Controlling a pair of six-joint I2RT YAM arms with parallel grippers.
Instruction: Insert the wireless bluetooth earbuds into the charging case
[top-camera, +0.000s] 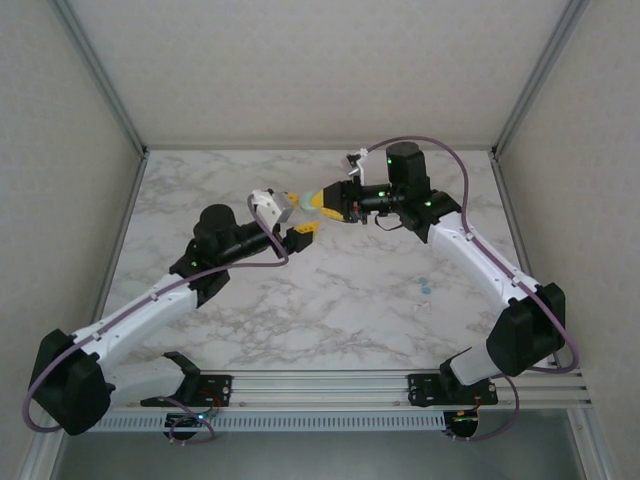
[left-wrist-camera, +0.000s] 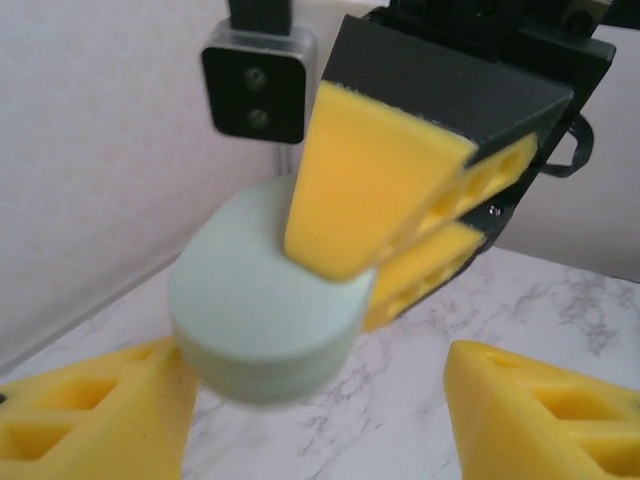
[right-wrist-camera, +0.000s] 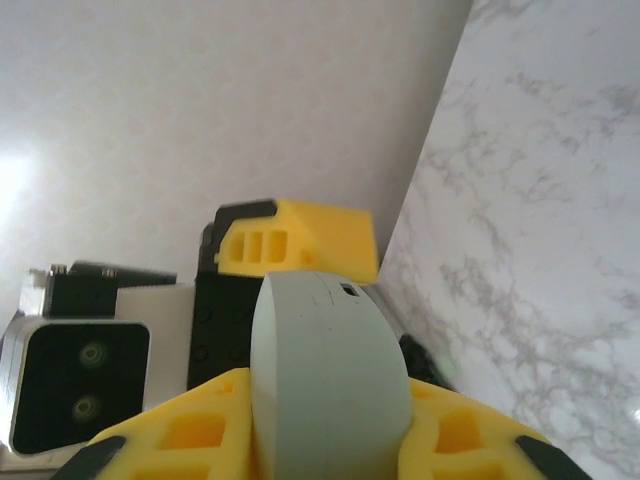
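Observation:
The charging case, held above the middle of the table, will be let go by my right gripper on the marble table (top-camera: 311, 235), lower down and farther outward from my right arm's base than it is now.
The charging case (top-camera: 303, 202), a pale blue-green pebble, is held in the air above the middle of the table. My right gripper (top-camera: 318, 203) is shut on the case (right-wrist-camera: 325, 370), one yellow finger on each flat side, and the lid looks closed. My left gripper (top-camera: 295, 215) is open, its fingers wide apart on either side of the case (left-wrist-camera: 265, 290). Its left finger (left-wrist-camera: 90, 420) is close under the case and its right finger (left-wrist-camera: 545, 410) stands well clear. Two tiny teal earbuds (top-camera: 426, 286) lie on the table to the right.
A small white piece (top-camera: 421, 305) lies just in front of the earbuds. The marble table (top-camera: 330, 300) is walled on three sides. The right arm's forearm (top-camera: 480, 255) runs above the table beside the earbuds.

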